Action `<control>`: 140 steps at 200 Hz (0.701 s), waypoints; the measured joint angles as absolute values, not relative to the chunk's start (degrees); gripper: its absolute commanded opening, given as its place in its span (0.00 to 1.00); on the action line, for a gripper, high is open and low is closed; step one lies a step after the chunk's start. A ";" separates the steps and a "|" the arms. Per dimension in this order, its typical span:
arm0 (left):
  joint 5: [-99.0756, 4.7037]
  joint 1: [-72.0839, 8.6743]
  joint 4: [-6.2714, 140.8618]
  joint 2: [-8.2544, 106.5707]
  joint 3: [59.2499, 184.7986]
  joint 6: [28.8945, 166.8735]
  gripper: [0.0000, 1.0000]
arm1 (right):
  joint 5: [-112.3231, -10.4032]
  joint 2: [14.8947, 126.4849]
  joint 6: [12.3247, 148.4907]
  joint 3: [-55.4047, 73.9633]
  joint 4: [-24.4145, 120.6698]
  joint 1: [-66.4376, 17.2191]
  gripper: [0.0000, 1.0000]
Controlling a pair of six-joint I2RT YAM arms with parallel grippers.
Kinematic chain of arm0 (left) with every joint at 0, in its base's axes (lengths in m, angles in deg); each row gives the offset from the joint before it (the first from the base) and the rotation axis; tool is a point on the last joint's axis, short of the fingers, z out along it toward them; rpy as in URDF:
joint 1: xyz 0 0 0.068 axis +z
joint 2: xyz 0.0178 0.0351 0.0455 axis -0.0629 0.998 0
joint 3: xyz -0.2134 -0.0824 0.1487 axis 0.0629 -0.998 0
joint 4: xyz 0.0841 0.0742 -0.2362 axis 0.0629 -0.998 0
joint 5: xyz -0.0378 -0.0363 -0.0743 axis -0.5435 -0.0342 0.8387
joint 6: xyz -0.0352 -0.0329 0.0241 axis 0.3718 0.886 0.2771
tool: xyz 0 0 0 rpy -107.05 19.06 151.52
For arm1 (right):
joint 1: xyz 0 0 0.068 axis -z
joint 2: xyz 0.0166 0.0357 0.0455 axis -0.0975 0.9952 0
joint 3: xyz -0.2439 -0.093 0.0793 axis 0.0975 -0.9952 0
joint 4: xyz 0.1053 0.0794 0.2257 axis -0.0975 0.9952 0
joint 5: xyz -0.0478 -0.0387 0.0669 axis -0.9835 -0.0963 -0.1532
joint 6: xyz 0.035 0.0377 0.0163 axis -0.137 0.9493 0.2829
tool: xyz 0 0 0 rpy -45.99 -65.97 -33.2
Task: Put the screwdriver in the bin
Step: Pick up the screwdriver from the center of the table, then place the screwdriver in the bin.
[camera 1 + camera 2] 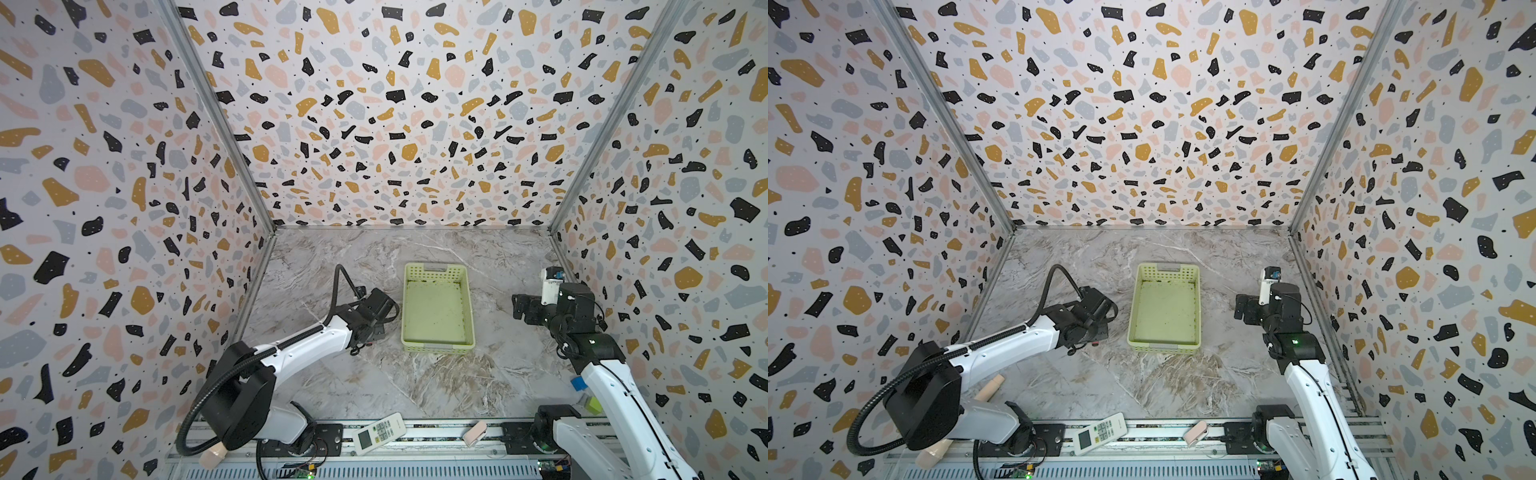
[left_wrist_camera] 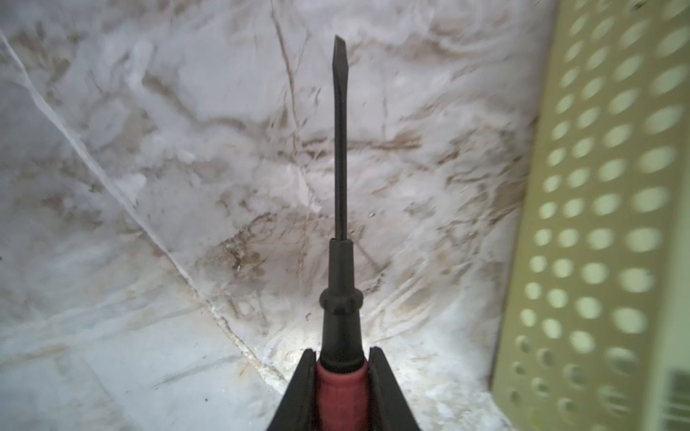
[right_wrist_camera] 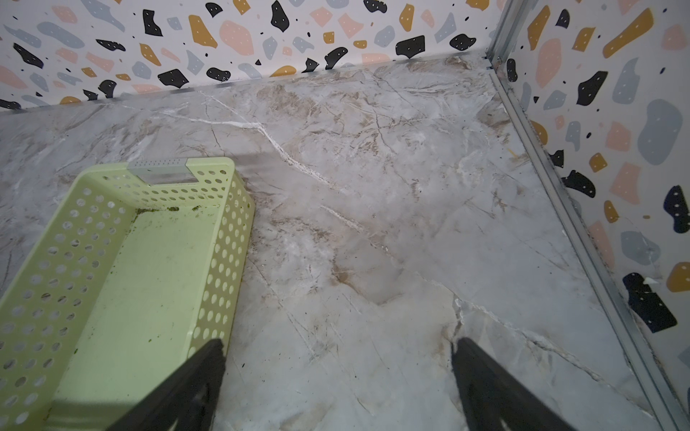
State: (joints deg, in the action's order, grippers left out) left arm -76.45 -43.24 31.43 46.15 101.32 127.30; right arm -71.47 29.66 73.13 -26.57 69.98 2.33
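The robot's left gripper needs to release the screwdriver, now held close beside the bin, on the middle of the bin's bottom [image 1: 438,304], with the screwdriver's tip toward the bin's far side.
My left gripper [image 2: 341,359] is shut on the red handle of the screwdriver [image 2: 339,149]. Its black collar and thin dark shaft stick out past the fingertips over the marble table. The pale yellow-green bin [image 2: 597,224] stands close beside it, its perforated side wall filling one edge of the left wrist view. In both top views the bin [image 1: 471,307] [image 1: 1133,307] sits mid-table and holds nothing, with the left arm's wrist [image 1: 365,320] just left of it, hiding the fingers. My right gripper [image 3: 338,347] [image 1: 521,307] hangs open to the right of the bin [image 3: 224,261], holding nothing.
A white remote control [image 1: 379,432] and a small pink item [image 1: 475,432] lie on the front rail. A beige stick [image 1: 990,386] lies under the left arm. Blue [image 1: 578,383] and green [image 1: 592,404] blocks sit by the right arm. Patterned walls close in three sides.
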 measured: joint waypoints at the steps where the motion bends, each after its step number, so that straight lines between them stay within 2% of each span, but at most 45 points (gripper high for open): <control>1: -76.47 -43.27 31.32 46.09 101.67 127.27 0.09 | -71.47 29.66 73.13 -26.57 69.98 2.33 0.97; 54: -76.69 -47.00 29.42 49.93 116.60 126.27 0.09 | -71.43 29.73 73.13 -26.57 69.98 2.50 0.97; 140: -72.67 -51.53 32.66 74.54 135.09 125.26 0.09 | -71.43 29.70 73.11 -26.57 69.98 2.74 0.97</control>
State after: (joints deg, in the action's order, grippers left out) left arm -72.67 -51.53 32.66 74.54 135.09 125.26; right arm -71.43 29.70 73.11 -26.57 69.98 2.74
